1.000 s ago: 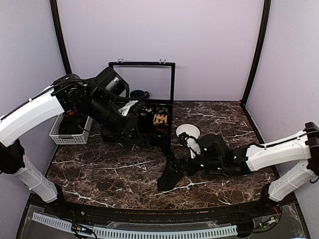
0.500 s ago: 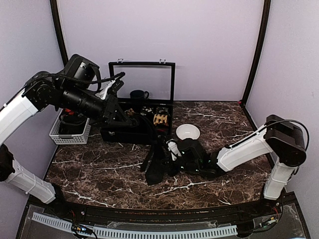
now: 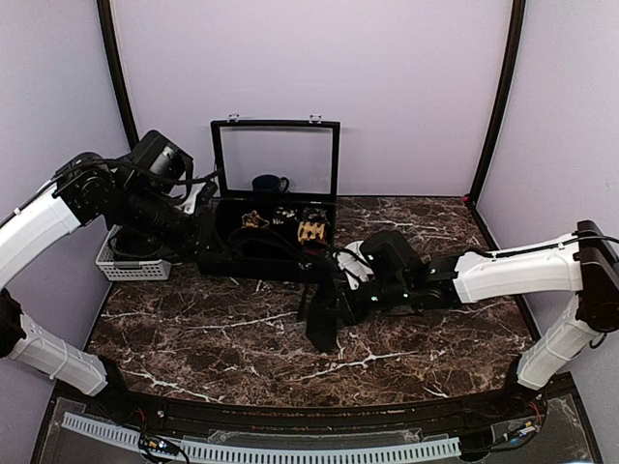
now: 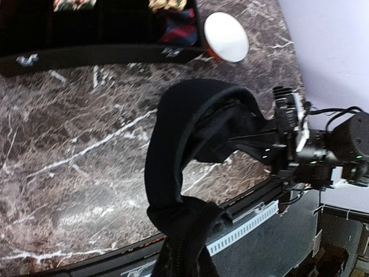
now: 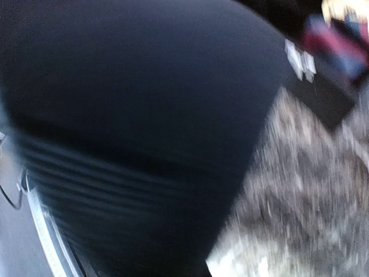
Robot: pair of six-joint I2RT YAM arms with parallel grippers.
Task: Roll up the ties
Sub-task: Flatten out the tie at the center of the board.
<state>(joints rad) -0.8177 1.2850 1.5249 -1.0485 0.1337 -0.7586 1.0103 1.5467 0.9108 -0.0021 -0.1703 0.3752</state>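
Note:
Next, I let go of the knotted end of the black tie with my left gripper on the marble, in front of the case's corner (image 3: 214, 325) (image 4: 26, 174) nearest the basket.
A plain black tie (image 3: 321, 327) is stretched in the air between my two grippers, and its wide end hangs down to the marble table. My left gripper (image 3: 205, 208) is up at the back left, beside the case, shut on the narrow end. In the left wrist view the black tie (image 4: 173, 133) arcs from my left gripper (image 4: 187, 245) over to my right gripper (image 4: 271, 144). My right gripper (image 3: 338, 292) is shut on the tie at mid table. Blurred black tie (image 5: 144, 115) cloth fills the right wrist view and hides the fingers.
A black case (image 3: 261, 263) with its glass lid raised stands at the back and holds rolled ties, one tan (image 3: 309, 230) and one red patterned (image 4: 179, 32). A white bowl (image 4: 226, 36) sits to its right. A white basket (image 3: 131, 266) is at the left and a dark mug (image 3: 269, 183) stands behind the lid.
My right gripper has shut on the black tie and lifted it up and back from the table. The left arm has drawn back to the left with its end of the tie.

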